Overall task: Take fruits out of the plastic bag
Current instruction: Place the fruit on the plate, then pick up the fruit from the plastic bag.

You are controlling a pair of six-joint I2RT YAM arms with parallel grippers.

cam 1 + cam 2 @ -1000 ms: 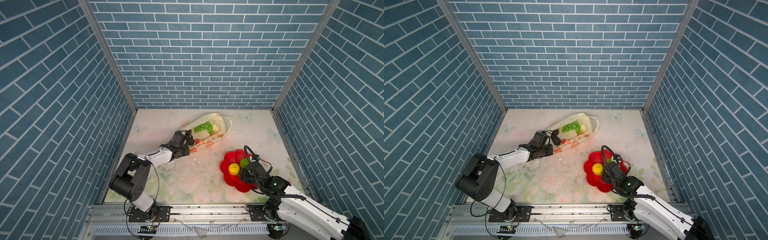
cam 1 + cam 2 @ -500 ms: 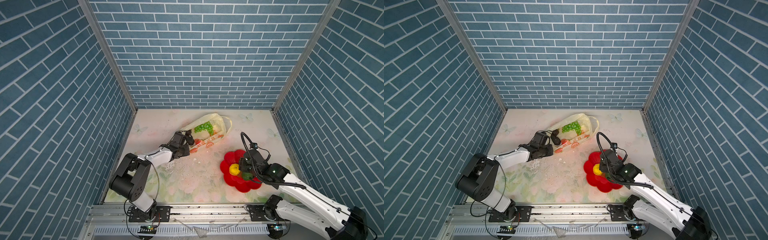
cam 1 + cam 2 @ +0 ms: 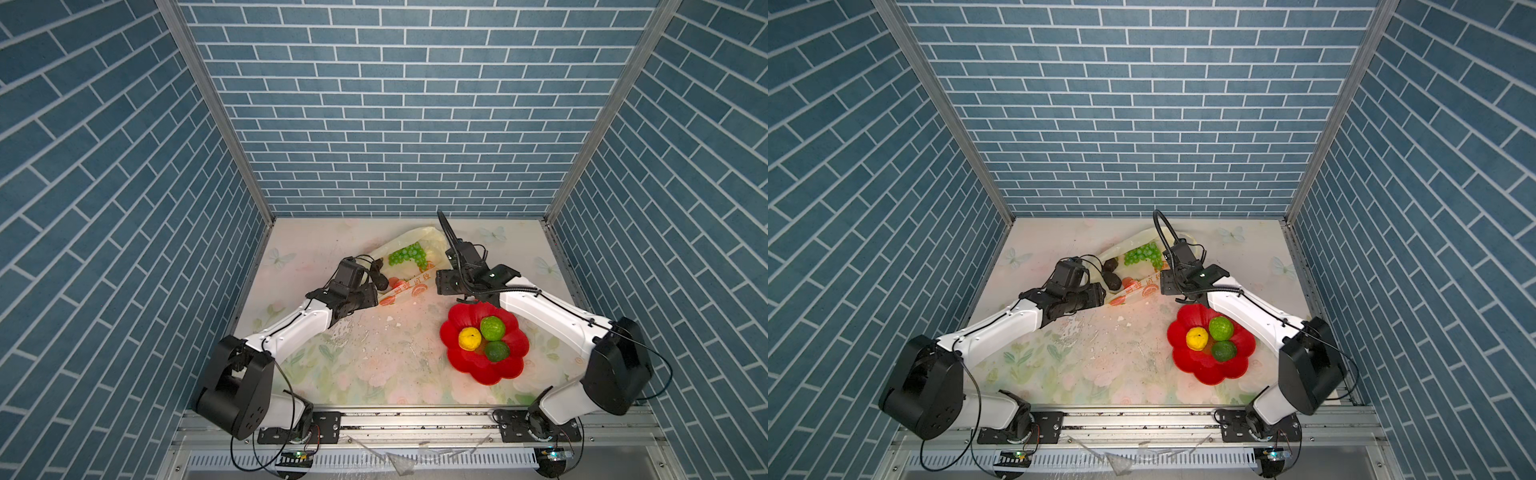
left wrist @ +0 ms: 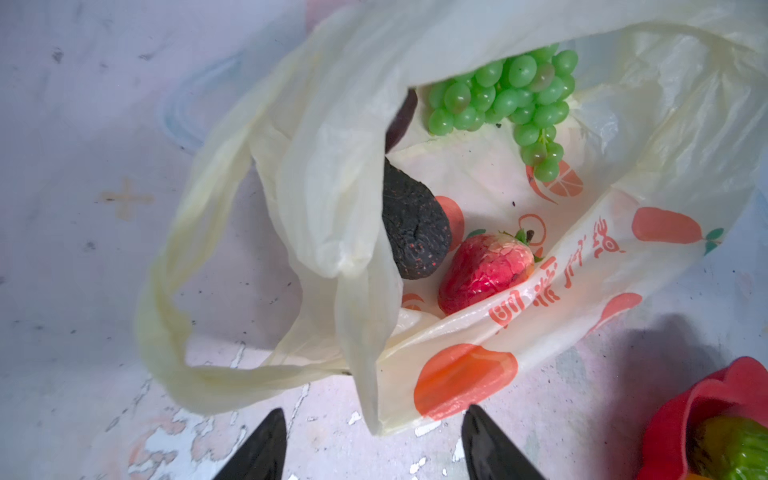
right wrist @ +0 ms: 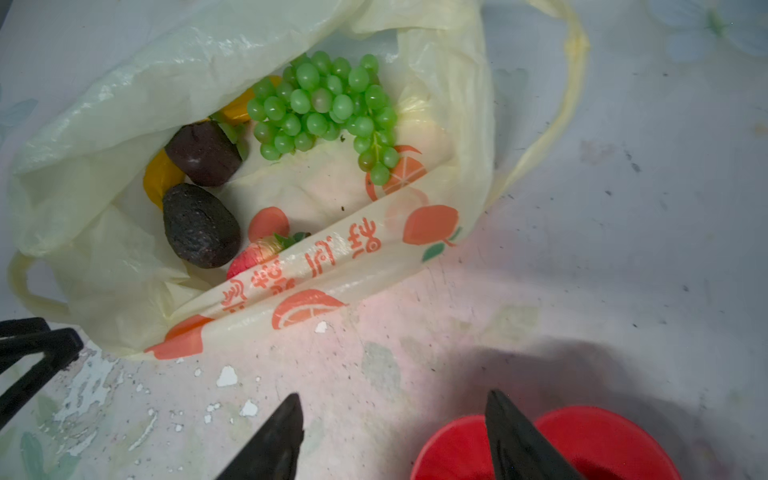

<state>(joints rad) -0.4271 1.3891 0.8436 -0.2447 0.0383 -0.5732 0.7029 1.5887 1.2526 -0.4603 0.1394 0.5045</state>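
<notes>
The bag's loose side is sagging over the dark avocado, so next my left gripper takes that side (image 4: 366, 364) and holds the bag open before my right gripper reaches in.
The pale-yellow plastic bag (image 3: 415, 243) (image 3: 1138, 243) lies at the back middle with its mouth wide. Inside it are a green grape bunch (image 4: 507, 95) (image 5: 328, 108), a red strawberry (image 4: 486, 268) (image 5: 249, 259), two dark brown avocado-like pieces (image 5: 199, 226) (image 5: 203, 153) and a bit of yellow banana (image 5: 160, 178). My left gripper (image 4: 374, 409) (image 3: 372, 293) stands open at the bag's near corner, gripping nothing. My right gripper (image 5: 394, 394) is open and empty, between the bag and the plate.
The red flower-shaped plate (image 3: 457, 361) (image 3: 1187, 365) at the front right holds a yellow lemon (image 3: 470, 338) and two green fruits (image 3: 493, 328) (image 3: 497, 351). One right finger hangs over its rim (image 5: 453, 444). The left fingers (image 5: 37, 345) show beside the bag.
My left gripper has opened and let go of the bag's edge. The right arm has swung from over the plate towards the bag, and a second green fruit now lies on the plate.
</notes>
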